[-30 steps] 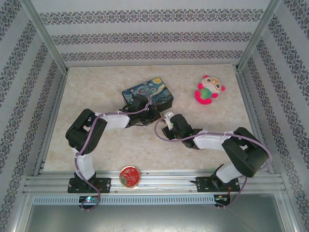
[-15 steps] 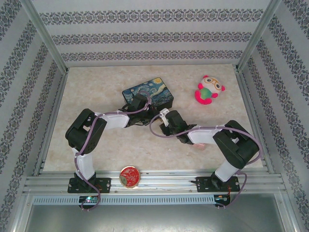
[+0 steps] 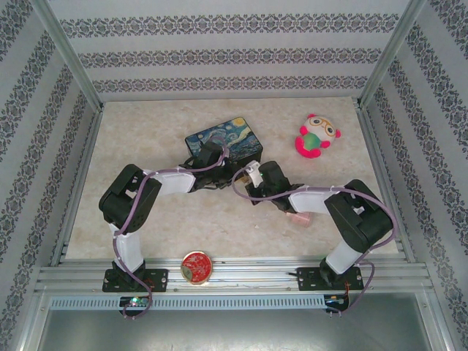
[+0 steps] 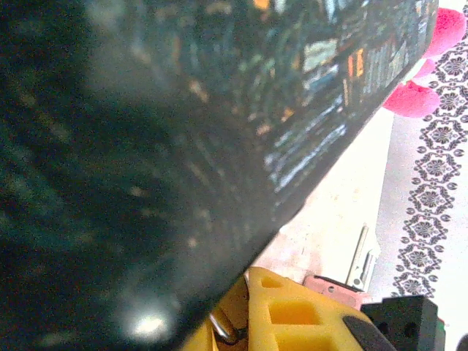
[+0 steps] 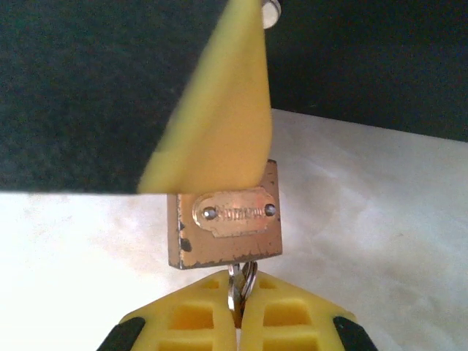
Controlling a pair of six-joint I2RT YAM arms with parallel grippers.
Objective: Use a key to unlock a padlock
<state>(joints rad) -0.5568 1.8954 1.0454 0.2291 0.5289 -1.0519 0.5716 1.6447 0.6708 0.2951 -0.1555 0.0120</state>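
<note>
The left gripper pinches the brass padlock's body (image 5: 229, 223) close against the box, so it should stay closed and back off next to pull the shackle open.
The brass padlock (image 5: 225, 219) hangs in the air just in front of the Starry Night box (image 3: 223, 140). A yellow finger (image 5: 212, 110) of my left gripper (image 3: 231, 175) covers its top. In the left wrist view the padlock's brass body sits between the pads of the left gripper (image 4: 238, 311), close to the box's dark side. The small metal key (image 5: 238, 281) sticks out of the padlock's underside. My right gripper (image 5: 235, 296) is shut on it, and in the top view this right gripper (image 3: 247, 179) meets the left one tip to tip.
A pink and white plush owl (image 3: 316, 136) sits at the back right. Near the front rail lies a red round tin (image 3: 197, 266). Under the right forearm rests a pink blocky object (image 3: 300, 218). Patterned walls and metal posts enclose the table (image 3: 146, 146).
My right arm has swung left toward the left gripper and its jaws have shut on the key. The left arm has stayed by the box.
</note>
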